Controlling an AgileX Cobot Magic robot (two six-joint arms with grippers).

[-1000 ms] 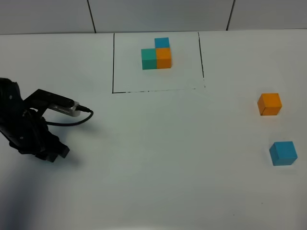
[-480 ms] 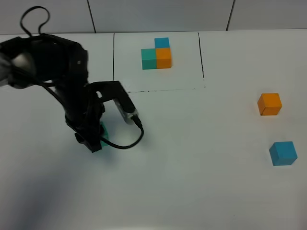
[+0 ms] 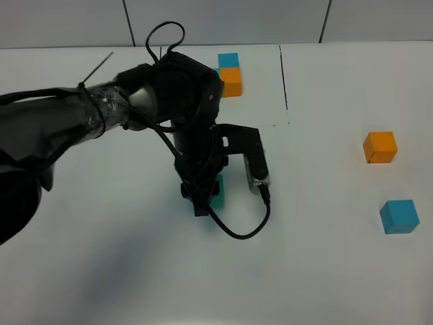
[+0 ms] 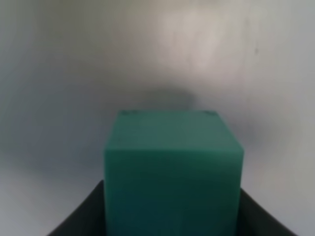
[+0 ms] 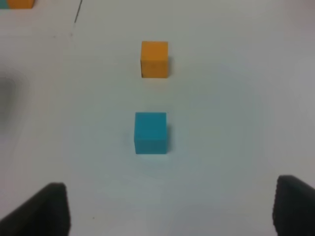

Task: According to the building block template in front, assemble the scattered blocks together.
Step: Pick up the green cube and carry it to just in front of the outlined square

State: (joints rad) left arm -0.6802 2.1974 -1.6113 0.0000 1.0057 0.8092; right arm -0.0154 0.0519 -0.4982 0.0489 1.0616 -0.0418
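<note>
My left gripper is holding the teal-green block, now at the table's middle. I need to let go of it with that gripper on the table straight (image 3: 229, 197) in front of the template's orange cube.
My left gripper (image 3: 205, 195) has reached to the table's middle and is shut on the teal-green block (image 3: 218, 191). In the left wrist view this block (image 4: 172, 167) fills the space between the dark fingers (image 4: 78, 223). The template's blue cube (image 3: 229, 59) and orange cube (image 3: 231, 81) show at the back inside the black rectangle (image 3: 283, 78); my arm hides its teal cube. The scattered orange block (image 3: 379, 147) and blue block (image 3: 399, 217) lie apart at the right. My right gripper (image 5: 172, 206) is open, short of the blue block (image 5: 150, 132) and the orange block (image 5: 154, 59).
The left arm's black sleeve (image 3: 61, 128) and cable (image 3: 237, 230) stretch from the left edge over the table's middle. A white wall (image 3: 223, 20) runs along the back. The blue block lies close to the picture's right edge.
The left arm has swung from the table's left side to its middle, bringing the teal-green block with it. The orange and blue blocks at the right have not moved.
</note>
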